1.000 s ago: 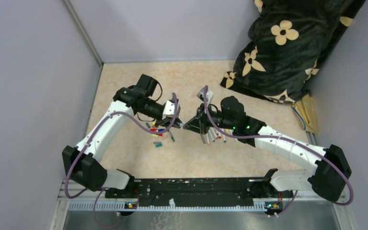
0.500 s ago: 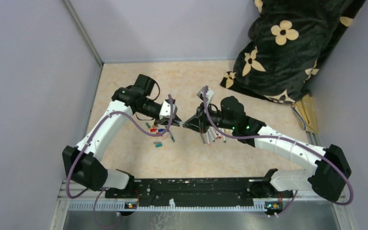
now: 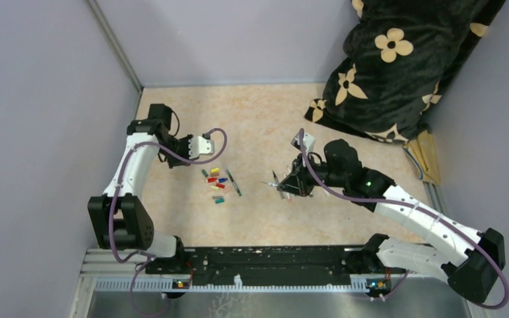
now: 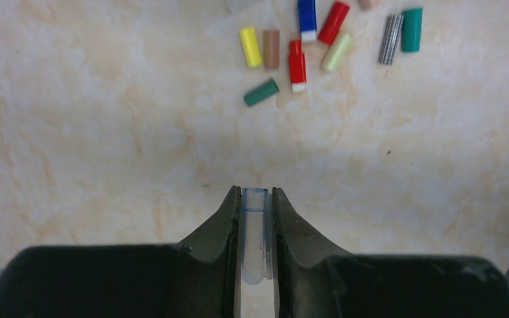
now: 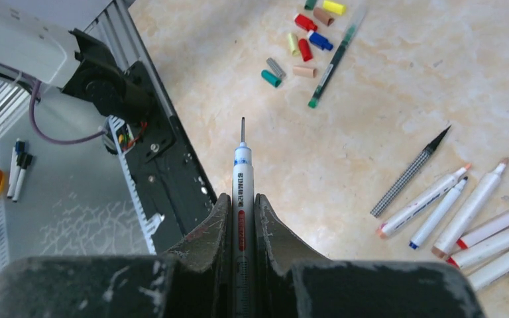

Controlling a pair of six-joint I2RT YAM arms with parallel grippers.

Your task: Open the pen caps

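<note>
The white pen will go down from my right gripper among the uncapped pens near the grey patterned pen (image 3: 293, 187) (image 5: 452, 215). The white pen is now at mid table.
My left gripper (image 4: 256, 192) is shut on a clear, blue-tinted pen cap (image 4: 255, 232), held a little above the table. Ahead of it lies a cluster of loose coloured pen caps (image 4: 298, 46) in red, yellow, blue and green. From above, the left gripper (image 3: 207, 147) hangs left of that cluster (image 3: 217, 182). My right gripper (image 5: 242, 197) is shut on a white pen (image 5: 242, 169) whose bare thin tip points forward. The top view shows the right gripper (image 3: 290, 186) at mid table. Several uncapped pens (image 5: 464, 212) lie to its right.
A thin green pen (image 5: 335, 59) lies beside the caps, and a grey patterned pen (image 5: 411, 173) beside the white ones. A black flowered blanket (image 3: 397, 59) fills the back right corner. Purple walls close the left and back. The black base rail (image 3: 265, 258) runs along the near edge.
The two grippers met at mid table and have drawn apart. The left one swung back and left with the clear cap. The right one pulled right with the bare-tipped pen.
</note>
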